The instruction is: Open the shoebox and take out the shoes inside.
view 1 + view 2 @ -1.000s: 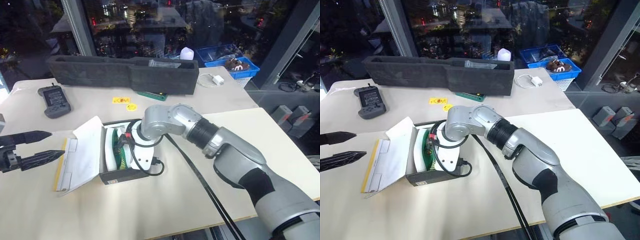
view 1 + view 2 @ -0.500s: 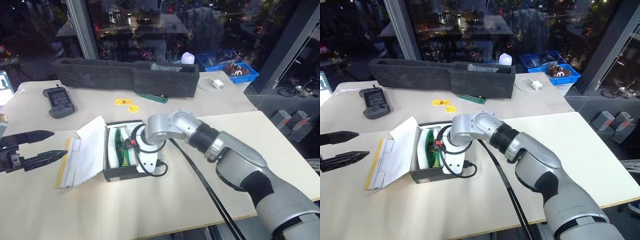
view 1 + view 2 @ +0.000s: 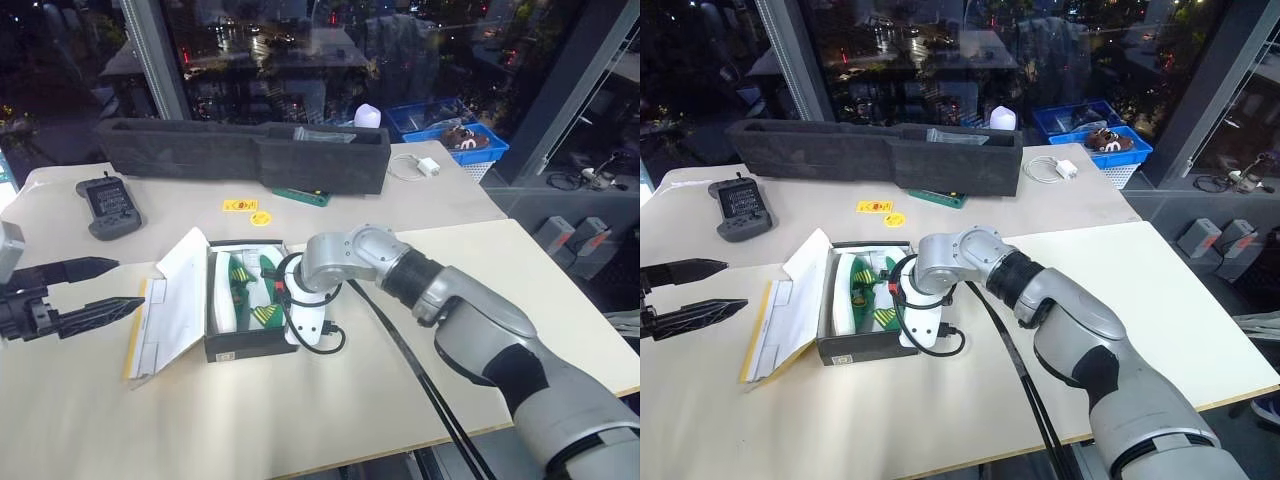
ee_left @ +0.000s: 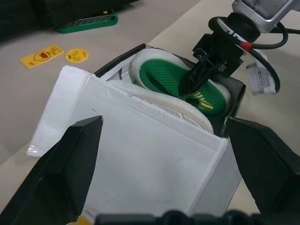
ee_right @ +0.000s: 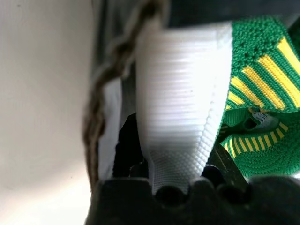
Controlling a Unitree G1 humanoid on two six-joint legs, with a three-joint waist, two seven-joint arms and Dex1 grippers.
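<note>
My right gripper needs to release the shoe on the bare table [image 3: 378, 282] beside the shoebox, opposite the box's folded-out lid.
The shoebox [image 3: 244, 346] stands open in the middle of the table, its lid [image 3: 172, 298] folded out to the left with the white inside up. Both shoes [image 3: 246, 289], green with white soles and yellow marks, lie side by side in it. My right gripper [image 3: 273, 292] reaches down into the box at the shoe nearer that arm. In the right wrist view that shoe's white rim [image 5: 178, 108] runs down between the two black fingers, which are shut on it. My left gripper [image 3: 130, 282] hovers open just left of the lid, touching nothing.
A long black foam tray [image 3: 240, 150] runs along the back of the table. A dark handheld controller [image 3: 107, 205] lies at back left, with yellow stickers [image 3: 242, 205] and a green tool [image 3: 300, 195] behind the box. A white charger [image 3: 428, 163] and blue baskets [image 3: 450, 125] sit at back right.
My right gripper has sunk deeper into the box and closed on the shoe's rim. The left gripper has moved a little right, toward the box. The camera has shifted a little.
</note>
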